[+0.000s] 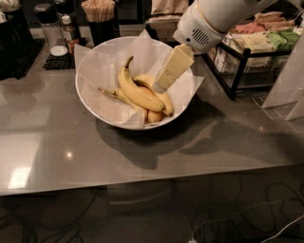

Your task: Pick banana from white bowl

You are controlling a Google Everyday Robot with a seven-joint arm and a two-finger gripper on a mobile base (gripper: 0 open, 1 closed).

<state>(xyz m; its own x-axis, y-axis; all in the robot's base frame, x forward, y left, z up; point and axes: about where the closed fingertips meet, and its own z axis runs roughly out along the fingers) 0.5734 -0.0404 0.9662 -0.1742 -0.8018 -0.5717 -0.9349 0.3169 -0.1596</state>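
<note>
My gripper is going to close on the lower half (149,98) of the long yellow banana, well away from the banana's dark stem.
The white bowl (95,107) lined with crinkled white paper stands on the grey counter. In it lies the banana (137,92), long, yellow and curved, its dark-tipped stem pointing up and back. A thinner pale banana (116,94) lies to its left and another banana (159,99) to its right, with something orange partly under it. My gripper (161,84) hangs from the white arm at the upper right, its cream-coloured fingers (173,66) pointing down-left over the bowl, the tips just above the right side of the bananas.
A black wire rack (251,52) with packaged snacks stands to the right of the bowl. Behind the bowl are a cup of wooden sticks (99,12), shakers (47,23) on a black mat, and a dark box at the far left. The counter's front edge (142,182) runs across the lower view.
</note>
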